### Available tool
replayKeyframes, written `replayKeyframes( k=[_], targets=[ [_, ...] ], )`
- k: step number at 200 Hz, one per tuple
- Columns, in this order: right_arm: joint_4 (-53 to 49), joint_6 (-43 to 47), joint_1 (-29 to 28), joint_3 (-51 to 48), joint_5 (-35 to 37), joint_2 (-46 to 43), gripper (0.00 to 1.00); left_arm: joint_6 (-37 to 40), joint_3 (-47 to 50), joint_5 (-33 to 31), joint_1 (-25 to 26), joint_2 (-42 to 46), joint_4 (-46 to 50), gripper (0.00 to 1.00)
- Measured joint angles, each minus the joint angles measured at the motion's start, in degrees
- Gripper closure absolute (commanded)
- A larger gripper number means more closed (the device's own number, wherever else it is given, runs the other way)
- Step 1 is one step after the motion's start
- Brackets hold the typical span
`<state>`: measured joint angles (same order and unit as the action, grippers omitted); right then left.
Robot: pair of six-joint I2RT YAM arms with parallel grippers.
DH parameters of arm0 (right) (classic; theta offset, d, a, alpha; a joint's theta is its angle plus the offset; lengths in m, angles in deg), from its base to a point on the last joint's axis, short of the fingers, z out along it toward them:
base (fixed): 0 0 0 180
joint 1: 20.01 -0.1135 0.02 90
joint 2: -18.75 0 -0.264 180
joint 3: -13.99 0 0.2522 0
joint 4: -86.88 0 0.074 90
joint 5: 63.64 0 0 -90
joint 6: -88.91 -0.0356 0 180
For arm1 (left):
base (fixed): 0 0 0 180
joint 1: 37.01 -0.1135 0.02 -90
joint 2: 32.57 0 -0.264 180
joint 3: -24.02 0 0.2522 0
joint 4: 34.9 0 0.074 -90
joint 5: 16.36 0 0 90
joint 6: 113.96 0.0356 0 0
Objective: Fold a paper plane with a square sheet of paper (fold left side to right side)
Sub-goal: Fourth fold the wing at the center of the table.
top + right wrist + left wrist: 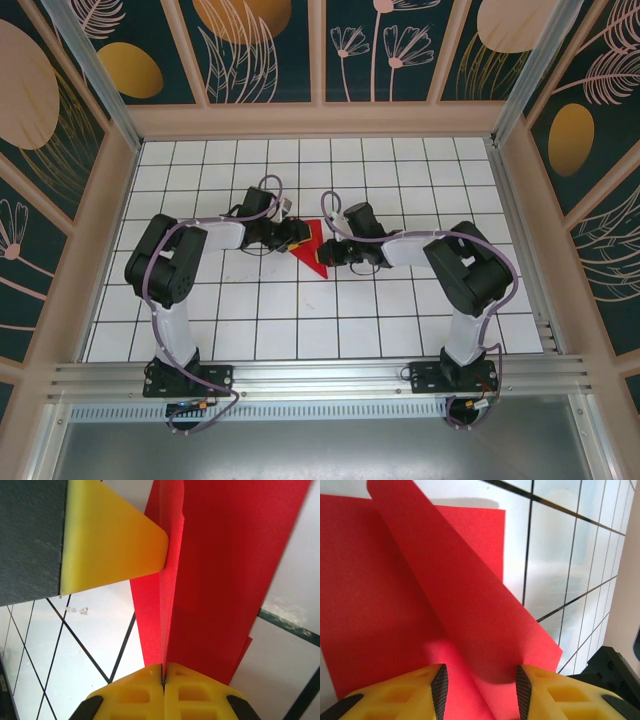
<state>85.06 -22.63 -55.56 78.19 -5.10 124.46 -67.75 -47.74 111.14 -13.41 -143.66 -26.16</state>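
The robot's right gripper is holding the upright flap near the wedge's tip, so it should open and grab the flap's edge farther (182,522) toward the wedge's wide end to fold the flap over.
The square sheet of paper (314,257) is bright red and lies mid-table, folded into a pointed wedge with its tip toward the near side. My left gripper (297,236) sits at the wedge's left edge. In the left wrist view its jaws (481,690) stand apart, and a raised, curling flap of the red paper (470,595) runs between the pads and touches the right pad (522,690). My right gripper (336,253) is at the wedge's right side. Its fingers (163,675) are shut on an upright folded edge of the paper (225,580).
The white gridded tabletop (300,320) is walled by a wooden frame (320,120) at the back and sides. An aluminium rail (320,375) carries both arm bases at the near edge. A left-gripper finger (115,535) presses beside the paper in the right wrist view.
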Motion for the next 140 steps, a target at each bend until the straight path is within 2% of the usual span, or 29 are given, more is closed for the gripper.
replayKeyframes(
  k=[66,140],
  targets=[
    [1.70,-1.16,0.55,-0.35,-1.66,0.87,0.90,-0.02,-1.40,0.15,0.00,-1.46,-0.31,0.57],
    [2.12,-1.77,0.76,-0.35,-2.10,0.87,0.74,0.00,-2.47,-0.09,0.00,-2.23,0.50,0.58]
  ],
)
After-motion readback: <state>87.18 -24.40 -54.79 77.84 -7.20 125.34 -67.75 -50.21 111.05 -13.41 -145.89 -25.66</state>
